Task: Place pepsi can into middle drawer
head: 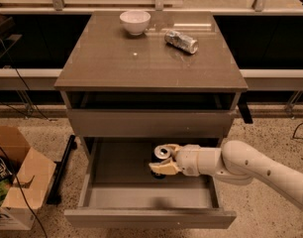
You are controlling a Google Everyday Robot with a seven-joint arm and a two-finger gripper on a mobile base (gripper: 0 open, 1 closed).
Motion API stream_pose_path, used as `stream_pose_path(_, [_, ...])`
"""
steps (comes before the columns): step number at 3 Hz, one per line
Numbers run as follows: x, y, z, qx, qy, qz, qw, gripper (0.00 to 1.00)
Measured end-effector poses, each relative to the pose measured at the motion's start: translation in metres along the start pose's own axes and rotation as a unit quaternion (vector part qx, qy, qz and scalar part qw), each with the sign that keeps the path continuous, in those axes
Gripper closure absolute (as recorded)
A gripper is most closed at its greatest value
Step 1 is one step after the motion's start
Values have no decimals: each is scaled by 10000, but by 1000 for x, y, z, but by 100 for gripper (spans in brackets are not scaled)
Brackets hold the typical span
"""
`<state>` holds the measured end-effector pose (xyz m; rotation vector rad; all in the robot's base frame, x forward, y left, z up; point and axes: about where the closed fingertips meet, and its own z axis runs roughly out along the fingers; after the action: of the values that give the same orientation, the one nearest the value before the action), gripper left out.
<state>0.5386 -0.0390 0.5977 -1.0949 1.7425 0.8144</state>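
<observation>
Next, I let go of the pepsi can on the bottom of the drawer just behind the plain front (pixel 151 193), about halfway across.
The pepsi can (pixel 163 152), dark with a silver top, is upright between the cream fingers of my gripper (pixel 160 159). The gripper is shut on it and holds it raised above the floor of the middle drawer (pixel 119 170), towards the back and right of centre. The can's base does not touch the floor. The drawer is pulled out wide, a grey box with low walls and a plain front (pixel 149 218). My white arm reaches in from the right over the drawer's right wall.
On the cabinet top (pixel 117 63) lie a silver-grey can (pixel 181 41) on its side and a white bowl (pixel 135 21). The top drawer front (pixel 149 124) is closed above my gripper. An open cardboard box (pixel 15 182) and cables stand on the floor at left.
</observation>
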Motion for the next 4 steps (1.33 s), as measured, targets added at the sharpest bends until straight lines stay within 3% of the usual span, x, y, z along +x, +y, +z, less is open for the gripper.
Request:
stream_pose_path(2, [12, -2, 12, -19, 92, 38, 9999, 100])
stream_pose_path(4, [52, -12, 58, -35, 184, -311, 9993, 100])
